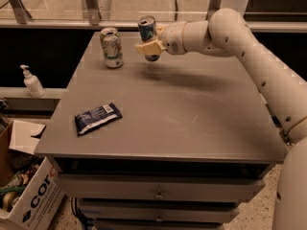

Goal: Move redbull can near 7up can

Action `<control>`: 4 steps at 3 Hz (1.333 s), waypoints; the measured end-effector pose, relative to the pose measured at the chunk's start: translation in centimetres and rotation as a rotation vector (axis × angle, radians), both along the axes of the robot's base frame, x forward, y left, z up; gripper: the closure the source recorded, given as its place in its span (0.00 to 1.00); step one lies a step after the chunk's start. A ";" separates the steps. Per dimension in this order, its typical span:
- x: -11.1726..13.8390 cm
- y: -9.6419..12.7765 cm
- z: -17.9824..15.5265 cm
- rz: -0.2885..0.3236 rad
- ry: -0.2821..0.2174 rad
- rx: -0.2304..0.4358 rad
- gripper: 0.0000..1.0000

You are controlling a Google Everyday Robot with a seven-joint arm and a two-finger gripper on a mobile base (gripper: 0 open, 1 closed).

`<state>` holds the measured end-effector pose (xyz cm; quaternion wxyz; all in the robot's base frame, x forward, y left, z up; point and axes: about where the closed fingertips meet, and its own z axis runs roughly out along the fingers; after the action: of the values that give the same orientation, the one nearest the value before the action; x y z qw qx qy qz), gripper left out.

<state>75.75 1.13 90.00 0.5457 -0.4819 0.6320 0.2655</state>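
Observation:
The grey table point(131, 72) is just beside the 7up can, on my arm's side. Next, I put the redbull can down upright there with my gripper.
The redbull can point(147, 31), slim, blue and silver, is held a little tilted in the air above the back of the grey table point(192, 114). My gripper point(149, 44) is shut on it, reaching in from the right on a white arm. The 7up can point(111, 48), wider, white with green markings, stands upright on the table's back left part. The redbull can is to the right of the 7up can, with a small gap between them, and is off the table surface.
A dark blue snack bag point(97, 118) lies on the table's front left. A white pump bottle point(31, 81) stands on a ledge to the left. A cardboard box point(26, 195) sits on the floor at lower left. Drawers are below the tabletop.

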 end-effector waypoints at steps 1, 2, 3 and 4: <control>0.1 1.7 -0.8 -0.005 0.049 0.027 1.00; -0.1 3.1 -1.9 -0.012 0.108 0.068 1.00; -0.6 5.2 -2.2 -0.004 0.152 0.124 1.00; -0.8 6.6 -1.9 0.005 0.166 0.152 1.00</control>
<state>74.93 7.69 88.06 0.5258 -0.4172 0.6518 0.3531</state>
